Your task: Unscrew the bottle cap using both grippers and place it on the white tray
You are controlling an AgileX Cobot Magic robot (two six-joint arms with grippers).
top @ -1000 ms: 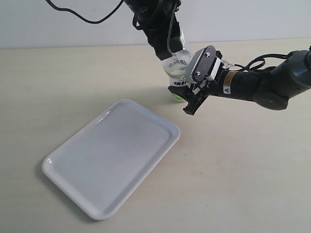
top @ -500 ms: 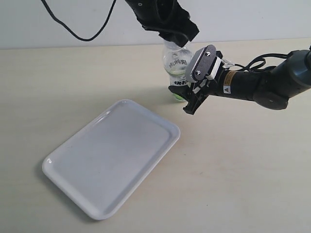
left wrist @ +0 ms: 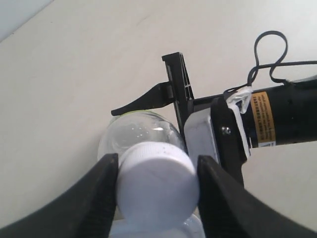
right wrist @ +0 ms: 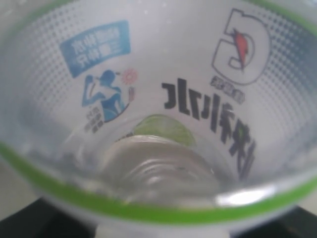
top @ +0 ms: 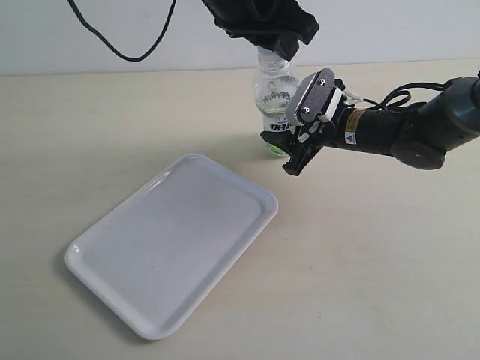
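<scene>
My left gripper needs to set the bottle cap down on the white tray (top: pixel 195 205) between its middle and far corner.
The clear bottle (top: pixel 275 96) stands upright on the table beyond the tray's far corner. Its white-and-green label (right wrist: pixel 163 94) fills the right wrist view. My right gripper (top: pixel 287 145), with the grey-white block, is shut on the bottle's lower body from the right. My all-black left gripper (top: pixel 274 43) comes down from above onto the bottle's top. Its two black fingers (left wrist: pixel 101 196) press on either side of the white bottle cap (left wrist: pixel 157 183), with the bottle's shoulder (left wrist: pixel 131 139) behind it. I cannot tell whether the cap has left the neck. The white tray (top: pixel 174 251) lies empty at front left.
A black cable (top: pixel 120 45) hangs from the left arm at the back. The right arm (top: pixel 420 131) stretches low over the table from the right edge, with a looped cable (left wrist: pixel 270 49) behind it. The bare beige table (top: pixel 375 262) surrounds the tray.
My left gripper has risen and turned at the bottle's top, uncovering the bottle's shoulder and neck. The right gripper, the bottle and the tray have stayed put.
</scene>
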